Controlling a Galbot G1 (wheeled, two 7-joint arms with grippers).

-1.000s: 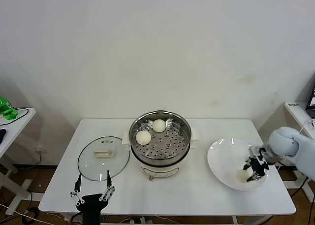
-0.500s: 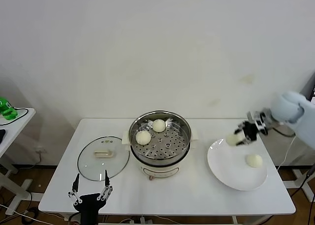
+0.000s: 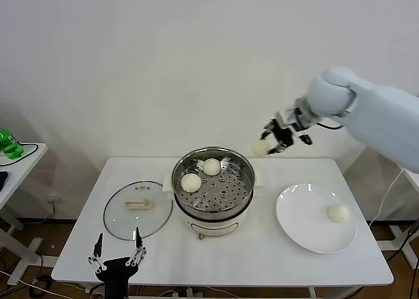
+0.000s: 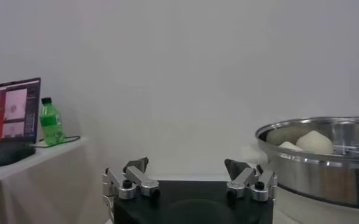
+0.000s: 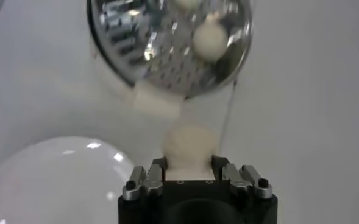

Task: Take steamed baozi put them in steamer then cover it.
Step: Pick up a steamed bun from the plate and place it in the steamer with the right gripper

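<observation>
The robot's right gripper will release the baozi on the front part of the steamer's perforated tray (image 3: 210, 199), close to the two baozi.
My right gripper (image 3: 267, 142) is high in the air to the right of the steamer (image 3: 213, 181), shut on a cream-white baozi (image 3: 261, 148); the right wrist view shows that baozi (image 5: 188, 146) between the fingers, with the steamer (image 5: 167, 42) beyond it. Two baozi (image 3: 211, 167) (image 3: 191, 182) lie on the perforated tray at the steamer's back left. Another baozi (image 3: 338, 212) sits on the white plate (image 3: 304, 220). The glass cover (image 3: 137, 209) lies flat on the table left of the steamer. My left gripper (image 3: 116, 249) waits open at the table's front edge, in front of the cover.
A side table at the far left holds a green bottle (image 3: 8, 144), also seen with a laptop in the left wrist view, bottle (image 4: 50, 121). The white table (image 3: 222, 256) ends just in front of my left gripper. A wall stands close behind.
My right gripper lifted a baozi off the plate and carried it up and left, toward the steamer. One baozi stayed on the plate. The left gripper hardly moved.
</observation>
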